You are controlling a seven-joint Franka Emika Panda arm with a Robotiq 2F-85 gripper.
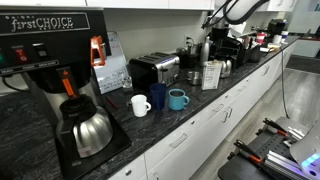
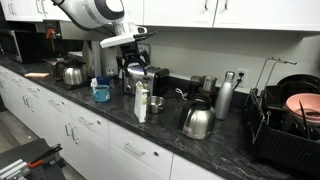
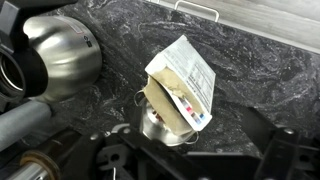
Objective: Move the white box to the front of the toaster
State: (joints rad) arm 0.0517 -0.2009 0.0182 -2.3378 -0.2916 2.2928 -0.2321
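The robot's gripper will next move down to the white box's open top (image 1: pixel 212 65) (image 3: pixel 182 106), beside the small metal cup, and close there.
The white box (image 1: pixel 211 74) stands upright on the dark counter, right of the silver toaster (image 1: pixel 153 68). It also shows in an exterior view (image 2: pixel 141 103) beside a small metal cup (image 2: pixel 155 103), with the toaster (image 2: pixel 153 80) behind. In the wrist view the box (image 3: pixel 182 78) is seen from above, with a printed white face and a beige side, and the metal cup (image 3: pixel 160 128) is against it. My gripper (image 2: pixel 132 60) hangs above the box, open and empty. Its dark fingers (image 3: pixel 190 165) frame the bottom of the wrist view.
A black coffee machine (image 1: pixel 50 50) with a steel carafe (image 1: pixel 88 130) stands near the toaster. A white mug (image 1: pixel 140 104), a dark mug (image 1: pixel 158 95) and a blue mug (image 1: pixel 177 98) sit in front of the toaster. A steel kettle (image 2: pixel 197 120), a steel bottle (image 2: pixel 225 97) and a dish rack (image 2: pixel 285 120) stand beyond the box.
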